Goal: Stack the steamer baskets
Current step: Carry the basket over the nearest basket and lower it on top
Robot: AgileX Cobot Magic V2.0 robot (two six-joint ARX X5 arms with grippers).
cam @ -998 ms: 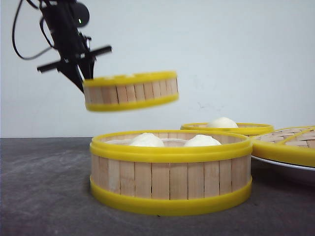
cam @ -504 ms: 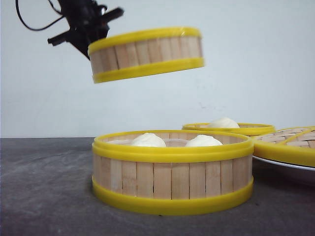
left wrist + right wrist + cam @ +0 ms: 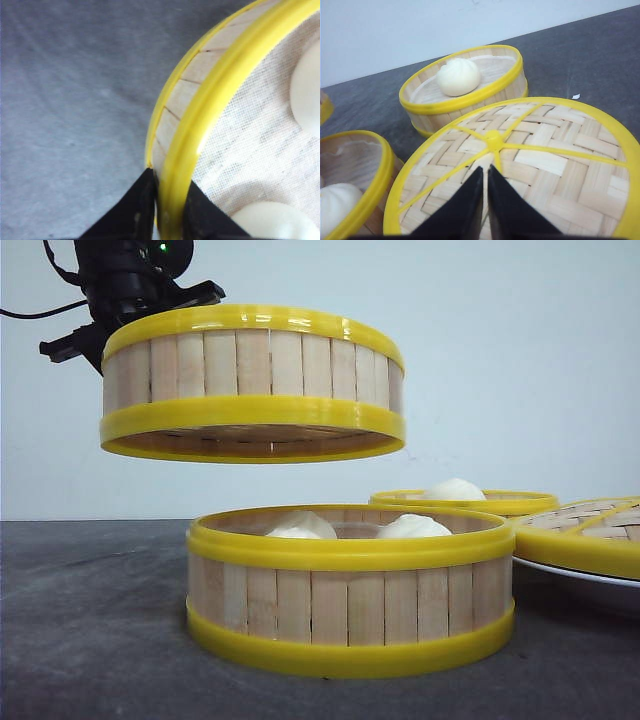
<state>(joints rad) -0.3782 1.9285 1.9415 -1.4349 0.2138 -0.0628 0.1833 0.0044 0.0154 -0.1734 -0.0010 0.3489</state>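
Note:
Next, my left gripper sets the raised steamer basket down on the top rim of the front steamer basket (image 3: 349, 528) and lets it go.
A steamer basket (image 3: 252, 362) hangs level in the air, and my left gripper (image 3: 169, 178) is shut on its yellow rim and slat wall. In the left wrist view this basket (image 3: 200, 65) shows a cloth liner and white buns. Below it, and a little to its right in the front view, a second steamer basket (image 3: 350, 595) with two buns stands on the table. Behind that stands a third steamer basket (image 3: 462, 502) (image 3: 465, 85) with one bun. My right gripper (image 3: 485, 170) is shut and empty above the woven lid (image 3: 540, 160).
The flat yellow-rimmed lid (image 3: 585, 530) lies on a white plate (image 3: 575, 575) at the right, close to the table basket. The dark grey table (image 3: 90, 620) runs out to the left. A pale wall stands behind.
The held basket rose, then came toward the camera and levelled out. It now hangs over the left part of the table basket. The other baskets and the lid have not moved.

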